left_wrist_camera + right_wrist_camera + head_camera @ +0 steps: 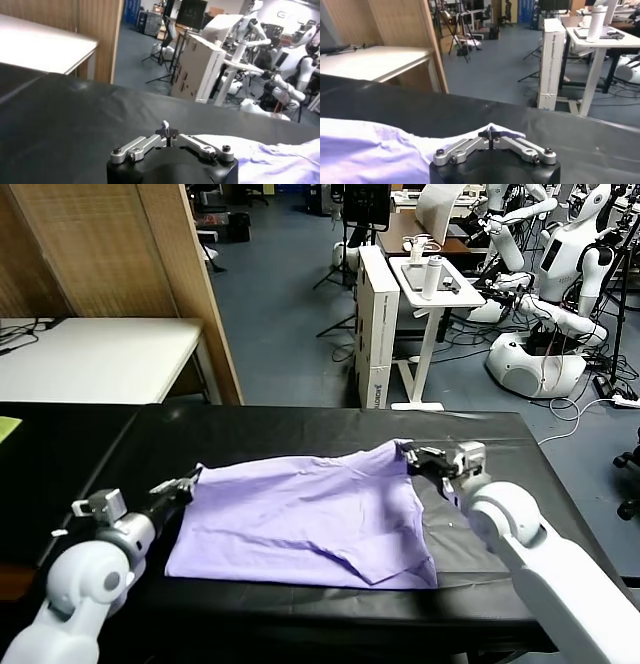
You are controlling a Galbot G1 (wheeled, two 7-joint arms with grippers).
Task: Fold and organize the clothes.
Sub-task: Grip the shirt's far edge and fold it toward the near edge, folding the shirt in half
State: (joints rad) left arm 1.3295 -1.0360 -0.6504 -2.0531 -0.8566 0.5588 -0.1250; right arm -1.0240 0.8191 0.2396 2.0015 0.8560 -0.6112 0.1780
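Observation:
My left gripper has its corner of the T-shirt, now at the shirt's far side. It will release that corner on the T-shirt's side edge (pixel 175 542), well short of the T-shirt's near corner.
The clothes (pixel 310 519), one light lavender T-shirt, lie spread on the black table cover (pixel 300 429), with a fold near the front right. My left gripper (pixel 190 482) is shut on the shirt's far left corner. In the left wrist view a tuft of lavender cloth sticks out of that gripper (pixel 166 131), and the rest of the shirt (pixel 285 160) trails off to one side. My right gripper (pixel 412 455) is shut on the far right corner. The right wrist view shows cloth (pixel 370 150) pinched in this gripper (pixel 490 136).
A white table (pixel 90 354) and a wooden panel (pixel 180 284) stand beyond the table's far left. A white box and stand (pixel 380 324) and other robots (pixel 560 284) are farther back. A yellow-green sheet (pixel 8 427) lies at the left edge.

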